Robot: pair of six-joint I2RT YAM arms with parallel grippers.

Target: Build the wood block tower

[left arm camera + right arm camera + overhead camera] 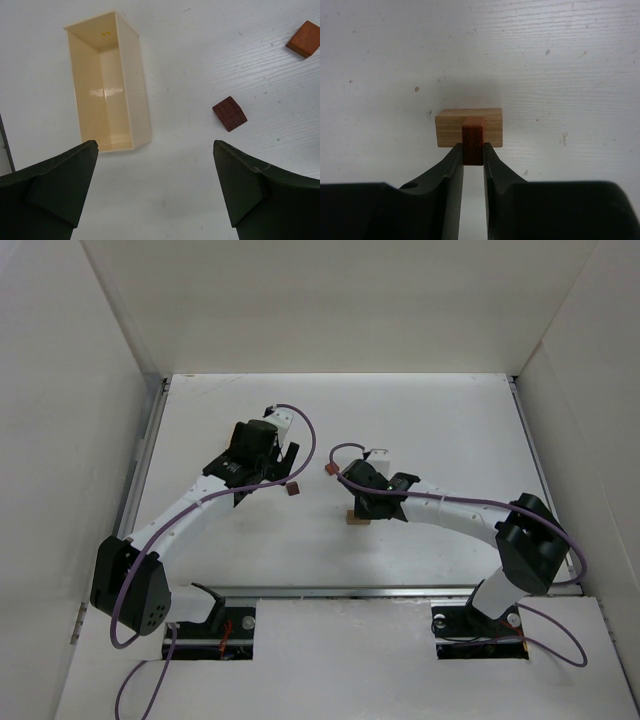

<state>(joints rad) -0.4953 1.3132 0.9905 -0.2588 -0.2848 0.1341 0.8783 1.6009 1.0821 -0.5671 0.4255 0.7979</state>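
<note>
The robot's right gripper needs to release the reddish-brown block on the tan block [366, 513] [484, 126], toward the end of the tan block that is farther from the left gripper.
A light tan oblong block [447, 132] lies flat on the white table, also seen as the tan block [357, 517] under the right wrist. My right gripper [472, 151] is shut on a reddish-brown block [472, 142], held upright over the middle of the tan block; whether they touch I cannot tell. From above, the right gripper [363, 503] hides the held block. A dark brown cube [229, 113] and a reddish-orange cube [304, 39] lie loose ahead and right of my left gripper [154, 145], which is open with nothing between its fingers.
A pale rectangular tray [141, 90] lies on the table just ahead-left of the left fingers. From above, the dark cube [292, 488] and the reddish cube [329, 469] sit between the two wrists. White walls enclose the table on three sides.
</note>
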